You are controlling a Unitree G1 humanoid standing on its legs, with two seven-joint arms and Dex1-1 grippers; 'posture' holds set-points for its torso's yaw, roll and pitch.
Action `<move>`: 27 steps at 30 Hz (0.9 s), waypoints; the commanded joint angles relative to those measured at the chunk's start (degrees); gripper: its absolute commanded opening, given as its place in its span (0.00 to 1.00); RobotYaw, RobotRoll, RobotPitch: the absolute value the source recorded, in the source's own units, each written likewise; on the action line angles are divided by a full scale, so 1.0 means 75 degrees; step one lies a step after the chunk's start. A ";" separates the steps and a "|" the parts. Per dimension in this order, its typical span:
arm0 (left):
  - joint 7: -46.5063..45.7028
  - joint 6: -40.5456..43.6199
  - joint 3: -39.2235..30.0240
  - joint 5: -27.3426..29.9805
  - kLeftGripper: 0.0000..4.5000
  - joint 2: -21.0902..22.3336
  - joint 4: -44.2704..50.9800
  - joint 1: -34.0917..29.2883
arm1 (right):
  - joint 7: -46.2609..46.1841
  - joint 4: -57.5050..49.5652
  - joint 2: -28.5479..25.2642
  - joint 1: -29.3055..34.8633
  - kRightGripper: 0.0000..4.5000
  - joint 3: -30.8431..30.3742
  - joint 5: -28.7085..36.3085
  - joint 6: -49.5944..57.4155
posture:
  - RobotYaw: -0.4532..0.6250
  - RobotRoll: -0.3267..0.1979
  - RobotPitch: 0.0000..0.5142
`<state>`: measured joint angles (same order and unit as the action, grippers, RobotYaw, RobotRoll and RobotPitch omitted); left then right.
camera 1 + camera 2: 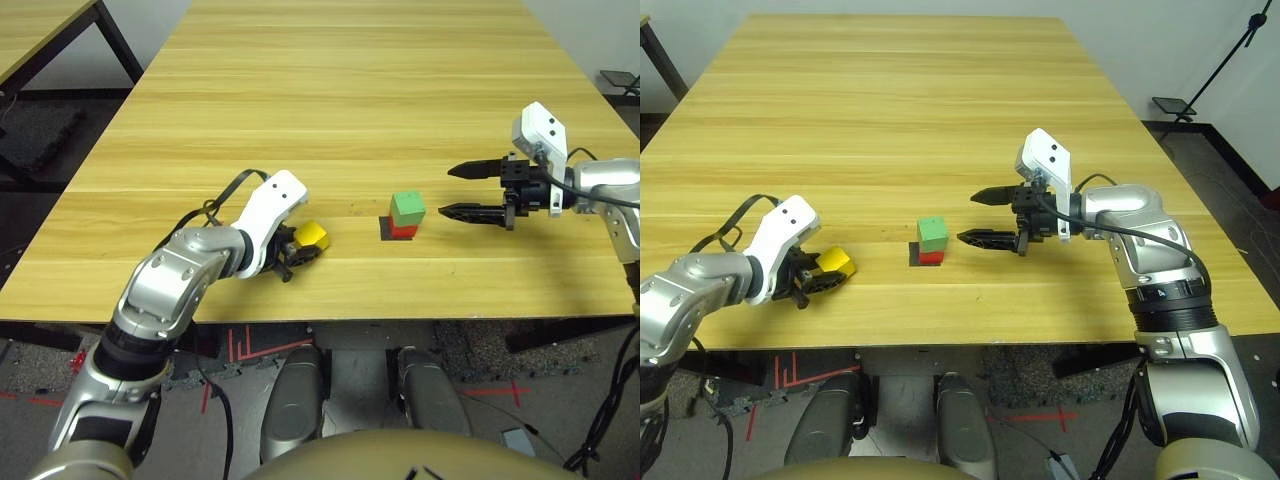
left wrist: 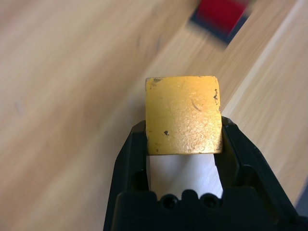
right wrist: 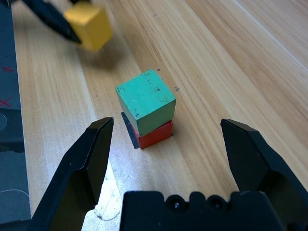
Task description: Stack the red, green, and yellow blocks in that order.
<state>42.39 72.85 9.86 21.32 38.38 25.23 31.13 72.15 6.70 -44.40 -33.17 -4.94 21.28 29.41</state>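
Next, my left gripper releases yellow on top of the green block (image 1: 410, 195), capping the stack over the black patch.
The green block (image 1: 407, 208) sits on top of the red block (image 1: 401, 231), near the table's front edge, on a flat black patch. My right gripper (image 1: 459, 191) is open just to the right of that stack, its fingers pointing at it and not touching. To the left, my left gripper (image 1: 303, 245) is shut on the yellow block (image 1: 314, 236), low over the wood. The left wrist view shows the yellow block (image 2: 183, 115) clamped between both black fingers. In the right wrist view the stack (image 3: 146, 108) stands ahead of the spread fingers.
The wooden table (image 1: 350, 90) stretches far back, bare. Its front edge runs close below both grippers. Another table's corner (image 1: 40, 30) stands at the far left. A tripod base (image 1: 1180, 105) stands on the floor to the right.
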 commanded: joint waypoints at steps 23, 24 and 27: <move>0.2733 -0.3774 0.2426 -0.1217 0.43 -0.1931 -0.5058 0.3971 | -0.0336 -0.2163 -0.0326 0.0950 1.00 0.0643 0.0910 0.1112 | 0.42 0.52 0.12; 0.2783 -0.3774 0.2489 -0.1279 0.43 -0.1925 -0.5054 0.3941 | -0.0343 -0.2169 -0.0357 0.0986 1.00 0.0659 0.0927 0.1111 | 0.42 0.52 0.12; 0.2881 -0.3827 0.2619 -0.1463 0.43 -0.1941 -0.5081 0.3877 | -0.0383 -0.2134 -0.0433 0.1050 1.00 0.0681 0.0946 0.1094 | 0.42 0.52 0.13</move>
<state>63.31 44.85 28.41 11.32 24.07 -12.66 60.58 69.60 -8.64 -46.92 -25.89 -1.03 27.80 37.38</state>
